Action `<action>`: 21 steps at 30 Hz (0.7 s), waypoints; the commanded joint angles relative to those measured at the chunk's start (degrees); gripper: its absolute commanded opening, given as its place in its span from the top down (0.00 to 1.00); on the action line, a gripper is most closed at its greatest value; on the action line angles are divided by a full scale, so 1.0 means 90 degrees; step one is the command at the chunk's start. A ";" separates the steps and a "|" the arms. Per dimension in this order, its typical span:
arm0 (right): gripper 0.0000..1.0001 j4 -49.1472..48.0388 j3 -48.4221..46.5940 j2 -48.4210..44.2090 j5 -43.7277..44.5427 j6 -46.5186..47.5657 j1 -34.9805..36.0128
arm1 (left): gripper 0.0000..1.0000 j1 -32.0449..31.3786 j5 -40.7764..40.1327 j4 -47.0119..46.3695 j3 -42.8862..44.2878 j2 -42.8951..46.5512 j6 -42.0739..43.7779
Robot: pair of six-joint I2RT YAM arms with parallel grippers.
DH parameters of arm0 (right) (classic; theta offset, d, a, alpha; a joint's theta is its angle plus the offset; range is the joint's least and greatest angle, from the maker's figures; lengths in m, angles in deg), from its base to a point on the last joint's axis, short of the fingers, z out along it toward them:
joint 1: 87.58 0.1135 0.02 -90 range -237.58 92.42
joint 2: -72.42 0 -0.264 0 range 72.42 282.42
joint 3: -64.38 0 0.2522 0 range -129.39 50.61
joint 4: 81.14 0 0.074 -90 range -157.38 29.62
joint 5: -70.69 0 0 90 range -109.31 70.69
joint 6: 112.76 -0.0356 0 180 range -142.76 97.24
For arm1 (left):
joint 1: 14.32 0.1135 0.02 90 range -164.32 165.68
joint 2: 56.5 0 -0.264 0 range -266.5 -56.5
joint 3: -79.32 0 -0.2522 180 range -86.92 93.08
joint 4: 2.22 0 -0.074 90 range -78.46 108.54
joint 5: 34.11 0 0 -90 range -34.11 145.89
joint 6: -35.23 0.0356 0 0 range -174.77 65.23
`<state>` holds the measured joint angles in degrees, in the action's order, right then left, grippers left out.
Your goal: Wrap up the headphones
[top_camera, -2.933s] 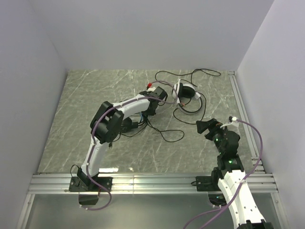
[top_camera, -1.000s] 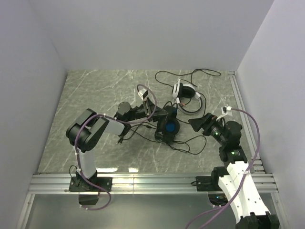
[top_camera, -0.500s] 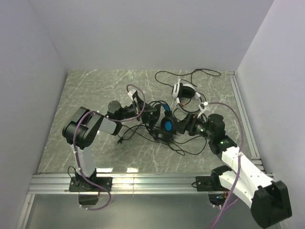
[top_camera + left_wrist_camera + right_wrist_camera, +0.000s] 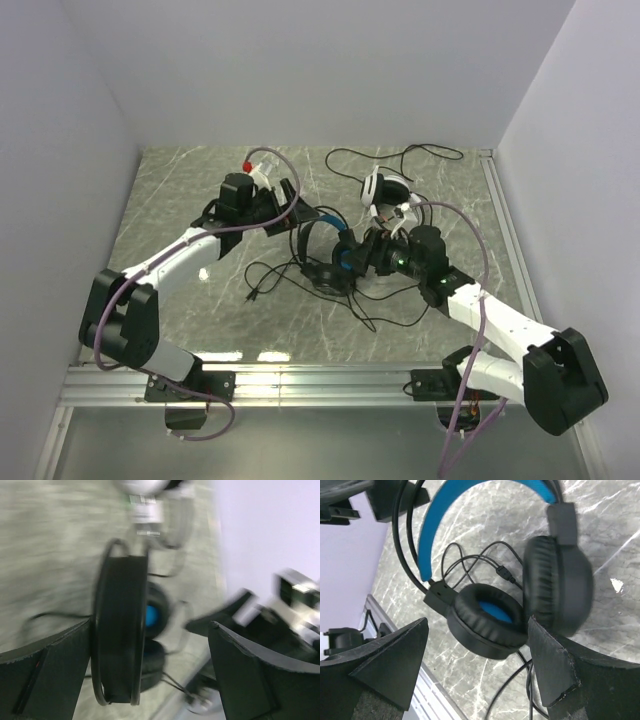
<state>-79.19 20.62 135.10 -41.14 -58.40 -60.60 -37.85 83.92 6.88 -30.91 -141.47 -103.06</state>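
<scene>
The black headphones have a thin outer hoop just outside their blue headband. My left gripper will next close on the middle of the thin outer hoop [image 4: 297,226] [image 4: 97,645].
The black headphones with a blue headband [image 4: 322,228] stand mid-table, ear cups [image 4: 487,620] down on the marble. My left gripper [image 4: 288,198] is open; the headband [image 4: 120,630] shows edge-on between its fingers, close by the left finger [image 4: 55,660]. My right gripper [image 4: 477,622] is open too, its fingers on either side of the ear cups without closing on them. The white headphones [image 4: 388,190] lie behind, toward the back right. Thin black cable [image 4: 385,300] lies in loose loops around both headsets.
A cable plug [image 4: 252,293] rests left of the black headset. The aluminium rail [image 4: 320,385] runs along the near edge, another rail [image 4: 505,230] along the right side. White walls close off the back and both sides.
My left gripper has opened and released the headset, with the headband still between its fingers. My right arm has reached in from the right to the ear cups.
</scene>
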 commanded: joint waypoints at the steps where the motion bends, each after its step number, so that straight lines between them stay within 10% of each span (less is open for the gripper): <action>1: 0.13 -0.0416 -0.0319 0.0116 0.0179 0.0102 0.0117 | 0.01 0.0036 -0.1843 0.2421 0.0446 0.0203 0.1098; 13: 0.13 -0.0269 -0.0485 0.0068 0.0403 0.0405 0.0225 | 0.01 -0.0276 -0.5231 0.3936 0.0935 0.1197 0.0835; 19: 0.12 -0.0172 -0.0358 -0.0459 0.0706 0.0629 0.0225 | 0.19 -0.0267 -0.5876 0.2221 -0.0254 0.2867 0.1235; 21: 0.12 -0.0055 -0.0387 -0.0557 0.0774 0.0688 0.0234 | 0.10 -0.0179 -0.5734 0.2023 -0.0597 0.3296 0.1137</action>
<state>-79.63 18.26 132.26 -36.50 -54.42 -58.94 -40.08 36.12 31.79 -31.94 -115.81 -93.49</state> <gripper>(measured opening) 0.879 0.866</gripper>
